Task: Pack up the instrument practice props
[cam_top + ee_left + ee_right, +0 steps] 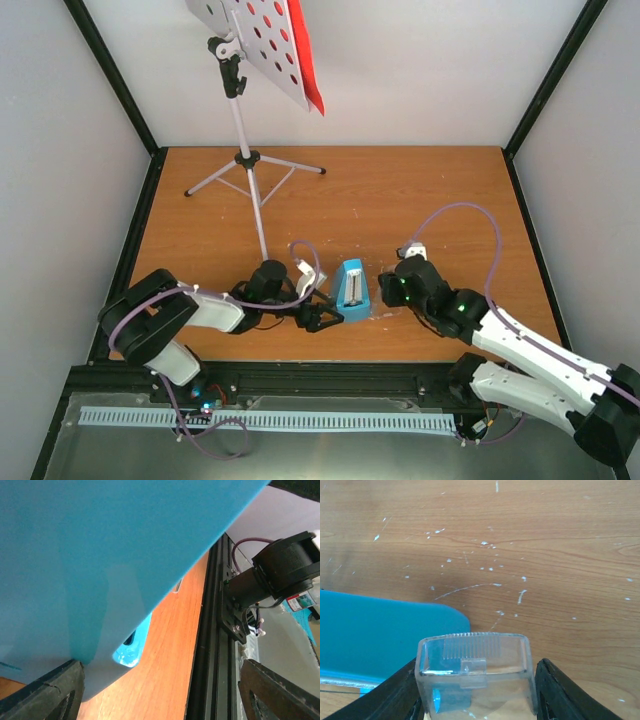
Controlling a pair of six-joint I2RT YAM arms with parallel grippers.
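Next, I open my right gripper and let go of the clear plastic cover over the dial face of the blue metronome (353, 288).
The white hole-punched music stand (262, 40) stands on silver tripod legs (252, 175) at the back left, with a red sheet (309, 60) on it. No green sheet shows. The blue wedge metronome (351, 289) stands near the front edge between both grippers. My left gripper (323, 318) is open at its left side. In the left wrist view the metronome (100, 555) fills the upper left of the frame and rests against the left finger (45, 695). My right gripper (386, 290) is at its right side, shut on a clear plastic cover (475, 655), with the metronome (380, 635) just beyond on the left.
The table's front edge and black frame rail (210, 645) run close beside the left gripper. The right arm's base (280, 575) stands past the rail. Grey walls enclose the table on three sides.
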